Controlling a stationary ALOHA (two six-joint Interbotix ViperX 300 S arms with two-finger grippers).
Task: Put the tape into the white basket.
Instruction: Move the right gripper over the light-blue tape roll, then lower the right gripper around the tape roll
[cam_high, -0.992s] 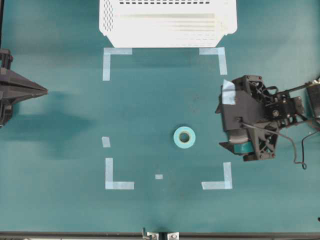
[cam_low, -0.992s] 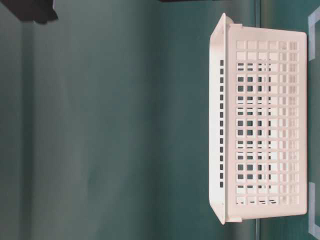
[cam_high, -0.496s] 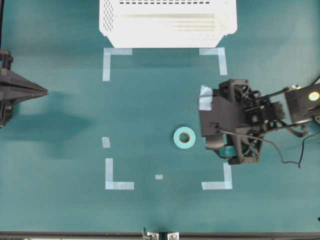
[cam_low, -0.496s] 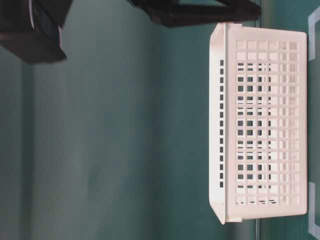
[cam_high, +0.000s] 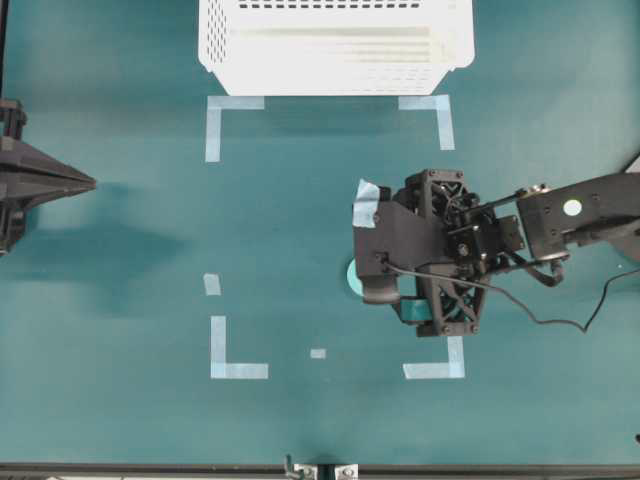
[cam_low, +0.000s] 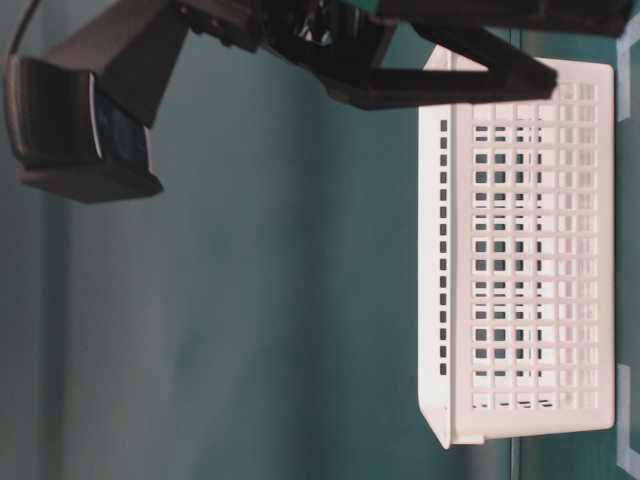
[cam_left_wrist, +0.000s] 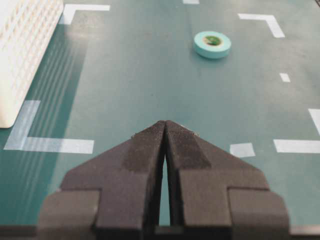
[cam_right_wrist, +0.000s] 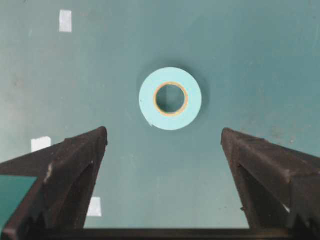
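Next, I close my right gripper on the tape's outer edge (cam_high: 359, 292) (cam_right_wrist: 142, 102), with its fingers on opposite sides of the whole teal ring.
The tape (cam_right_wrist: 170, 98), a small teal ring with a tan-edged core, lies flat on the green table. In the right wrist view it sits centred just ahead of my right gripper (cam_right_wrist: 164, 132), whose fingers stand wide open and apart from it. From overhead the right gripper (cam_high: 366, 255) hangs over the tape (cam_high: 352, 278) and hides all but a sliver. The left wrist view has the tape (cam_left_wrist: 212, 44) far ahead. The white basket (cam_high: 215, 50) stands at the table's far edge. My left gripper (cam_left_wrist: 165, 122) is shut and empty at the left side (cam_high: 88, 182).
Pale-blue tape corner marks (cam_high: 238, 370) frame a rectangle on the table, with small strips (cam_high: 212, 284) inside it. The right arm's cable (cam_high: 560, 320) trails beside the arm. The basket's slotted wall (cam_low: 520, 250) fills the right of the table-level view, dark arm parts (cam_low: 400, 60) above it.
My right gripper has travelled left, from the right side of the marked area to over the tape, still wide open. The tape and the left arm have not moved.
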